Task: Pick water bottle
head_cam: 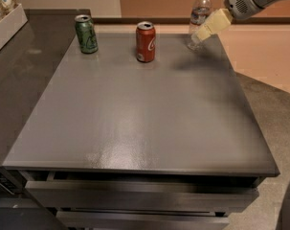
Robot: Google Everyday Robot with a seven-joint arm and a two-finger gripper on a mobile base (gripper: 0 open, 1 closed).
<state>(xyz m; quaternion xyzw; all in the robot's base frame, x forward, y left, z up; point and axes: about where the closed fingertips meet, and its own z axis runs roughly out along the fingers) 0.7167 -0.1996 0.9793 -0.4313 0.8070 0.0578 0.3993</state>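
The robot's gripper needs to next go up to the water bottle's upper part (201,5), just below its white cap, and close there.
The water bottle (199,14), clear with a white cap and a pale label band, stands upright at the far right of the grey table (135,114). My gripper (202,31), with cream-coloured fingers, reaches in from the upper right on a grey arm. Its tips overlap the lower part of the bottle on its right side. I cannot tell whether it touches the bottle.
A red soda can (145,41) stands at the far middle and a green soda can (86,33) to its left. A white tray (5,25) with packets sits on the dark counter at far left. Drawers run below the table's front edge.
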